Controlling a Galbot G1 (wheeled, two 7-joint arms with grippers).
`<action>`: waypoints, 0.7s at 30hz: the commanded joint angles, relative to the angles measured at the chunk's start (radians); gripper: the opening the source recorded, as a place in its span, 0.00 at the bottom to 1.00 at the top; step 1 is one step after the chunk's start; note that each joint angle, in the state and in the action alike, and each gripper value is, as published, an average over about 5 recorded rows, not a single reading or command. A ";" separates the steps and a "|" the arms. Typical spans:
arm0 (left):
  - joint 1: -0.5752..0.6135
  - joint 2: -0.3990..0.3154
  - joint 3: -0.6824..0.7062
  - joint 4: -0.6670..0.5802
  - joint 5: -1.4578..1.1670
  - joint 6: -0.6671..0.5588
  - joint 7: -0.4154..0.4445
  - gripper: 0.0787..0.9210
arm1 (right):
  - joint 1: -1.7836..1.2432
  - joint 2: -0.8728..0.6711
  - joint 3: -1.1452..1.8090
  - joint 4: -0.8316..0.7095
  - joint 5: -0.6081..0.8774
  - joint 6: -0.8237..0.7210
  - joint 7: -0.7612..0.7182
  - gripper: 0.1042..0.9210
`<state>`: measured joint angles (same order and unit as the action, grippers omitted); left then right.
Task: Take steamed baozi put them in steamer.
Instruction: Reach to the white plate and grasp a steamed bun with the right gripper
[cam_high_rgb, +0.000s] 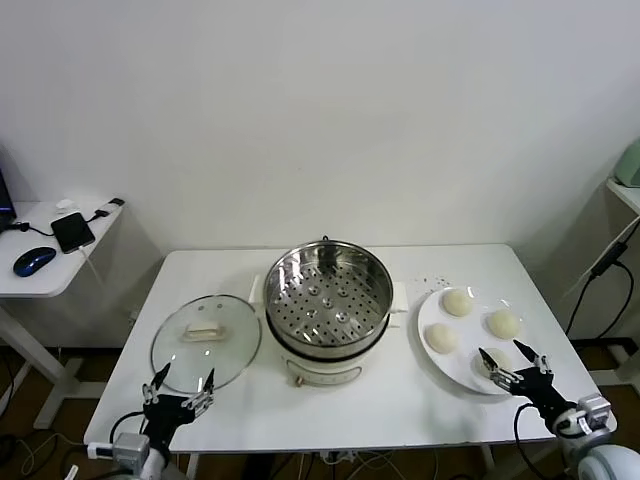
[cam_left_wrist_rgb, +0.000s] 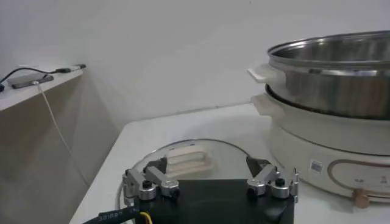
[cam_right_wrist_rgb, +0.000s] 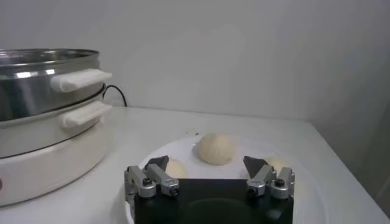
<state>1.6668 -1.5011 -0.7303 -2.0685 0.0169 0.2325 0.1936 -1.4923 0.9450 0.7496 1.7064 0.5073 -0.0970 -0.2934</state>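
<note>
The back baozi (cam_high_rgb: 457, 302) (cam_right_wrist_rgb: 216, 149) on the white plate, the one closest to the crumbs, is next, and my right gripper should go to it and close around its sides.
The steamer (cam_high_rgb: 328, 300), a shiny steel pot with a perforated tray on a white base, stands mid-table. It holds no baozi. Four pale baozi lie on a white plate (cam_high_rgb: 430, 318) to its right: one at the back (cam_high_rgb: 457, 302), one on the right (cam_high_rgb: 503, 323), one on the left (cam_high_rgb: 441, 338), and a front one (cam_high_rgb: 493, 362) partly behind my right gripper (cam_high_rgb: 513, 365). That gripper is open and empty, raised above the plate's front edge. In the right wrist view (cam_right_wrist_rgb: 206, 167) a baozi (cam_right_wrist_rgb: 214, 148) lies just beyond its open jaws. My left gripper (cam_high_rgb: 182, 385) is open and empty.
A glass lid (cam_high_rgb: 205, 340) with a white handle (cam_left_wrist_rgb: 189, 161) lies flat left of the steamer, and the left gripper (cam_left_wrist_rgb: 208, 165) is at its near edge. A side table (cam_high_rgb: 70, 270) at far left holds a phone (cam_high_rgb: 72, 231) and a mouse (cam_high_rgb: 33, 260). A cable (cam_high_rgb: 600, 265) hangs at far right.
</note>
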 joint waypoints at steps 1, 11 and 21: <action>0.006 -0.003 -0.003 -0.011 0.001 -0.004 -0.002 0.88 | 0.157 -0.116 0.012 -0.028 -0.174 -0.059 -0.049 0.88; 0.034 -0.032 -0.008 -0.045 0.011 -0.016 -0.025 0.88 | 0.795 -0.379 -0.361 -0.331 -0.644 -0.017 -0.550 0.88; 0.053 -0.053 -0.028 -0.063 0.017 -0.013 -0.032 0.88 | 1.436 -0.253 -0.923 -0.648 -1.020 0.234 -0.999 0.88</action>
<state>1.7058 -1.5381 -0.7485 -2.1203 0.0316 0.2194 0.1663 -0.6047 0.6807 0.2468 1.3220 -0.1697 -0.0047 -0.9107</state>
